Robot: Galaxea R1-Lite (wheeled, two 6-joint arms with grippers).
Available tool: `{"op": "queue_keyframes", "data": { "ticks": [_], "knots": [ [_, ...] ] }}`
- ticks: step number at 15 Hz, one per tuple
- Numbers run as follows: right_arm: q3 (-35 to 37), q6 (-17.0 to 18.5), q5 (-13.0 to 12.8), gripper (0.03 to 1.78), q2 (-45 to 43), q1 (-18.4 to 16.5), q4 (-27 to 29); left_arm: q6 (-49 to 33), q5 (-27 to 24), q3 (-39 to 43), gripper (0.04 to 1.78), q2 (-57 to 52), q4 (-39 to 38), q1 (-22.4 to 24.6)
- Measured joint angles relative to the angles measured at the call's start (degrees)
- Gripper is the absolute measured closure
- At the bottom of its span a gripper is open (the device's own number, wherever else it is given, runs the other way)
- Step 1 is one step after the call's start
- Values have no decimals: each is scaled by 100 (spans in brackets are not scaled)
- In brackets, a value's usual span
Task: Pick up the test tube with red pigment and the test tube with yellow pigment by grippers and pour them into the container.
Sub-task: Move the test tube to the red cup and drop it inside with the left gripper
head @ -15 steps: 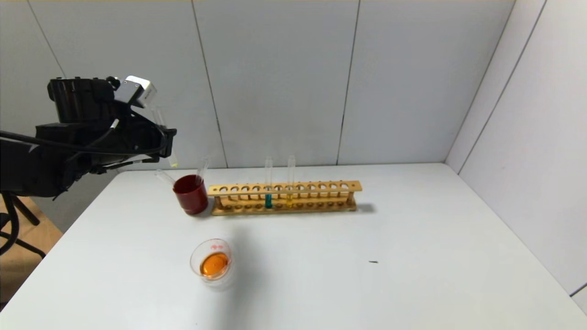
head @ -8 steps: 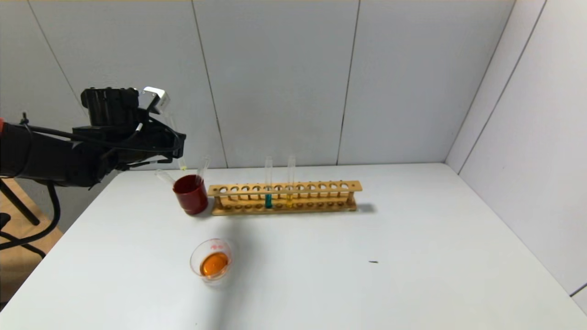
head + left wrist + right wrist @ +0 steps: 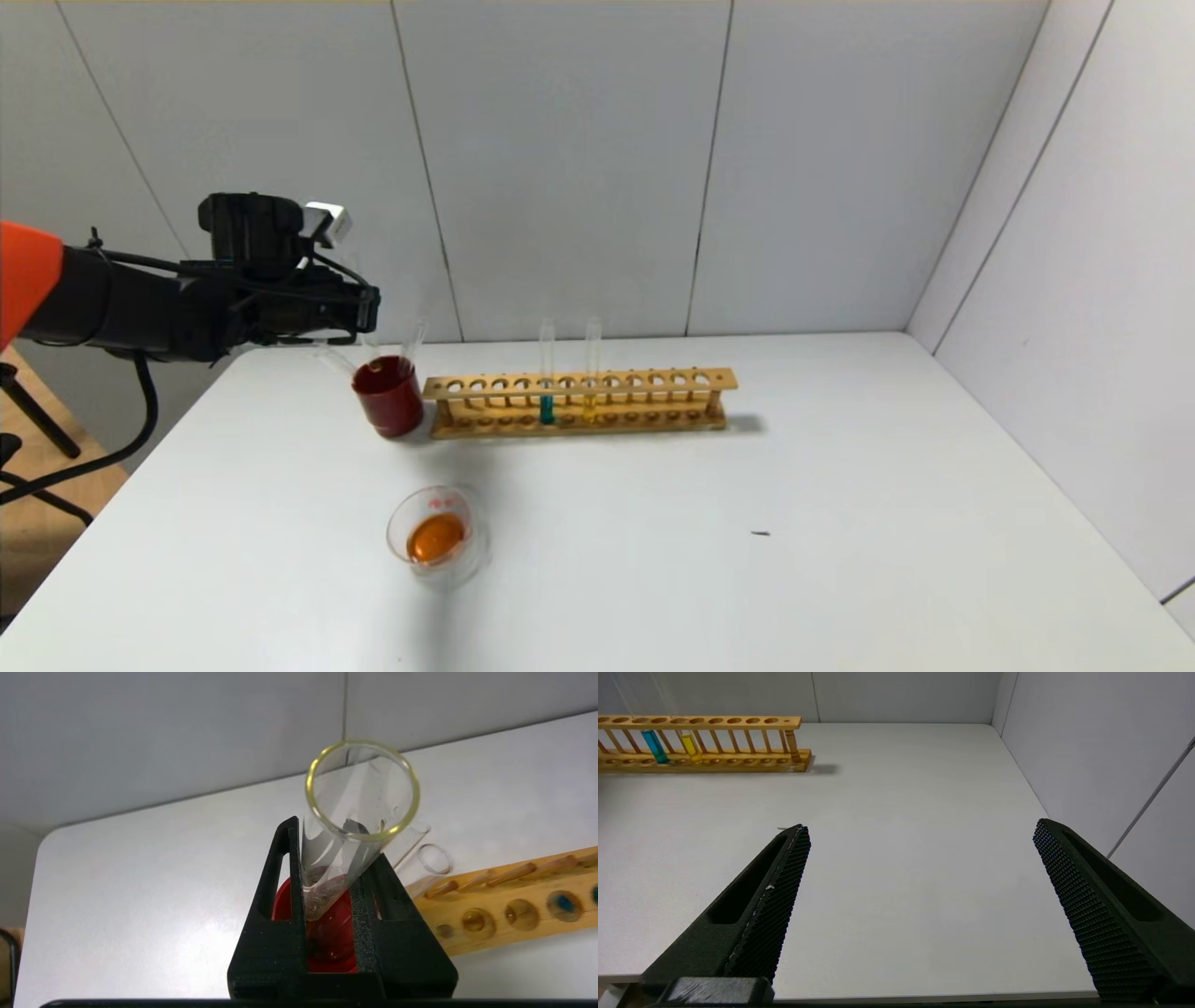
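Next, my left gripper releases the emptied test tube inside the dark red cup (image 3: 384,365) (image 3: 328,921), so that it leans among the other empty tubes. The held tube now dips into the cup's mouth.
My left gripper (image 3: 367,311) is shut on a clear, emptied test tube with a yellow-tinged rim (image 3: 359,788) and holds it upright over the opaque dark red cup (image 3: 388,396). The tube's rounded bottom dips into the cup's mouth (image 3: 327,938), between my fingers (image 3: 334,858). The container (image 3: 434,534), a low clear glass dish, stands nearer on the table with orange liquid in it. Another yellow-liquid tube (image 3: 591,369) stands in the wooden rack (image 3: 653,401). No tube with red liquid shows. My right gripper (image 3: 920,826) is open and empty above bare table.
A teal-liquid tube (image 3: 546,373) stands in the rack beside the yellow one. Two empty tubes (image 3: 413,341) lean in the dark red cup. A small dark speck (image 3: 760,534) lies on the white table (image 3: 840,560). Grey walls close the back and right.
My left gripper has moved right and down with the tube, from high at the table's left edge to over the dark red cup. The tube's bottom now sits in the cup's mouth.
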Motion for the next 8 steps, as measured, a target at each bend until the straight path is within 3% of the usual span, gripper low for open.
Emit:
{"op": "queue_keyframes", "data": {
  "ticks": [8],
  "knots": [
    [0,0,0,6,0,2,0,-360,-325,-278,150,171,507,29]
  ]
}}
